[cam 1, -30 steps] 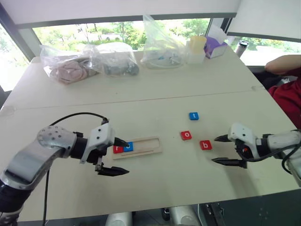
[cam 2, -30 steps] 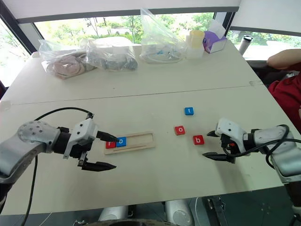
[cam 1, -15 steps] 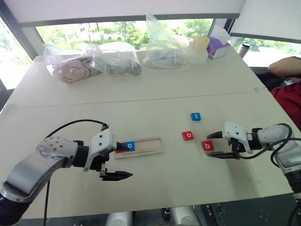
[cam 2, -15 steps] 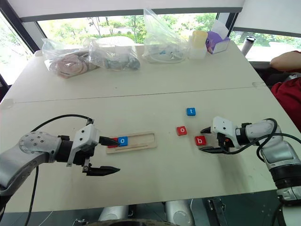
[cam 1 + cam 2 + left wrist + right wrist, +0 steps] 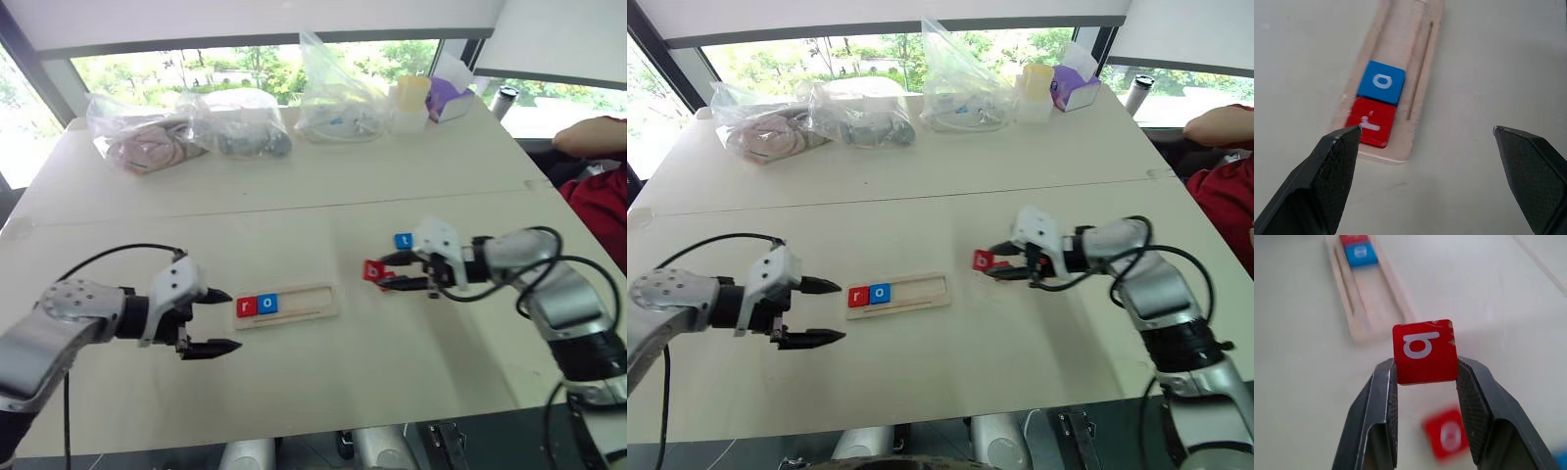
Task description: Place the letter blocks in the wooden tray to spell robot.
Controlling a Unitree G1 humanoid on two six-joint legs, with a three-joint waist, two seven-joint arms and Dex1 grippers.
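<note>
Next, my right gripper releases the red b block in the wooden tray [image 5: 289, 300] [image 5: 1370, 280], up against the blue o block.
The wooden tray [image 5: 312, 302] lies mid-table with a red r block [image 5: 246, 306] and a blue o block [image 5: 267, 304] at its left end. To the tray's left, my left gripper [image 5: 233, 320] stands open with nothing between its fingers; in the left wrist view the r block [image 5: 1370, 128] and o block [image 5: 1382, 82] lie just ahead of it. My right gripper [image 5: 1424, 362] is shut on the red b block [image 5: 1424, 351], held above the table right of the tray. A second red block [image 5: 1449, 436], blurred, lies beneath it. The blue t block [image 5: 403, 241] lies just behind the gripper.
Plastic bags [image 5: 142, 137] [image 5: 338, 98], a cup [image 5: 411, 93] and a purple box [image 5: 446, 93] line the far edge of the table. A person's arm [image 5: 588, 132] and red sleeve [image 5: 602, 201] are at the right edge.
My right gripper closed on the b block, lifted it and carried it left toward the tray. My left gripper drew back left from the tray, still open.
</note>
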